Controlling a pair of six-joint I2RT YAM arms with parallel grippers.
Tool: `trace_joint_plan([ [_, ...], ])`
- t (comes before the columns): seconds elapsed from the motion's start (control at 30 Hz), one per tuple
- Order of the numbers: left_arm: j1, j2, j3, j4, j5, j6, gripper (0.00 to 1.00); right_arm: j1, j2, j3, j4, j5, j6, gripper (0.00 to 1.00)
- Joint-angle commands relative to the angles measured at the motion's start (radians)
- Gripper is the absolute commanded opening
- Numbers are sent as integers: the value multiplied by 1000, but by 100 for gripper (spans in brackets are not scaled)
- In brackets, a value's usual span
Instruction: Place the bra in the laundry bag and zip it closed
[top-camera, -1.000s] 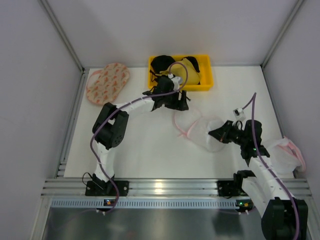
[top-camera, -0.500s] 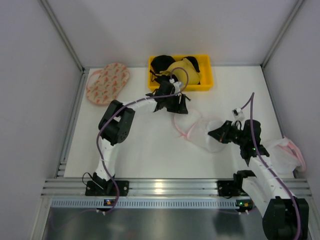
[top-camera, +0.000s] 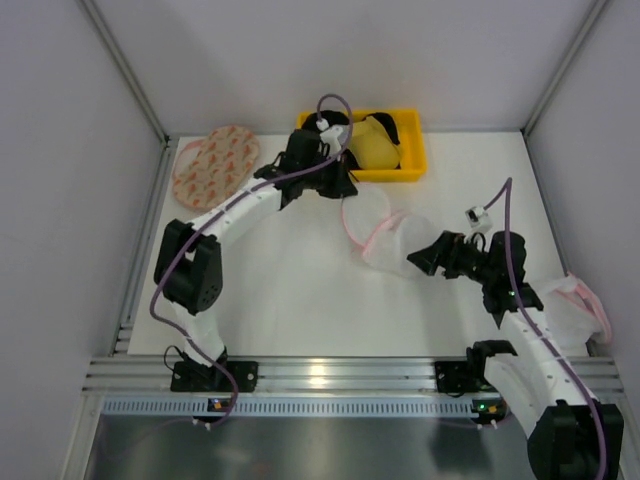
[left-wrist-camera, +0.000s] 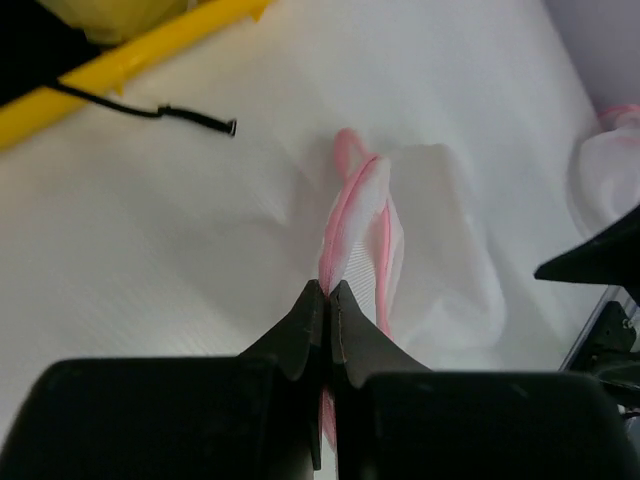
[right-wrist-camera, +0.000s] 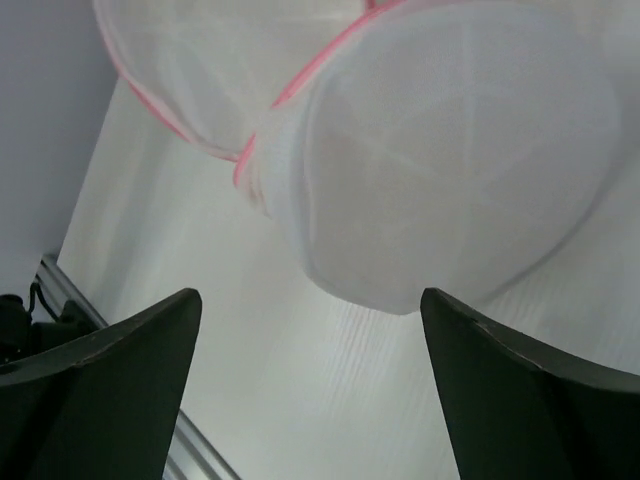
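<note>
My left gripper is holding the laundry bag. I should let go of it with that gripper on the bare table before the yellow bin (top-camera: 293, 235), toward the oval pinkish bag.
The laundry bag (top-camera: 388, 238), a white mesh pouch with a pink zip rim, lies mid-table just in front of the yellow bin. My left gripper (top-camera: 342, 192) is shut on its pink rim (left-wrist-camera: 345, 215) at the bag's far left edge, and the rim stands up between the jaws. At the bag's near right edge my right gripper (top-camera: 418, 262) is open, and the mesh (right-wrist-camera: 450, 170) lies just beyond its fingertips, untouched. The mustard-yellow bra (top-camera: 375, 146) rests in the bin, partly hidden by my left wrist.
The yellow bin (top-camera: 408, 170) stands at the back centre with something black (top-camera: 396, 124) inside; a thin black strap (left-wrist-camera: 160, 112) trails onto the table. An oval pinkish bag with orange marks (top-camera: 215, 165) lies back left. Another white and pink bag (top-camera: 575, 305) sits at the right edge.
My left gripper has shut on the bag's pink rim and drawn it back and left. My right gripper has opened, let go of the bag, and risen slightly.
</note>
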Motion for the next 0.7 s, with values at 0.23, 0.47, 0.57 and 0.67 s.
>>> trace_joint_plan([
  [0.23,-14,-339,26,-113,53,130,0,12,-36,194,-43,23,-159,98],
  [0.47,-14,-457,-118,-143,15,90,0,12,76,236,-70,-9,-156,97],
  [0.57,1,-504,-220,-143,-3,70,0,12,125,243,-77,-11,-182,95],
  [0.67,47,-538,-300,-143,-9,35,0,18,184,254,-80,-17,-202,93],
])
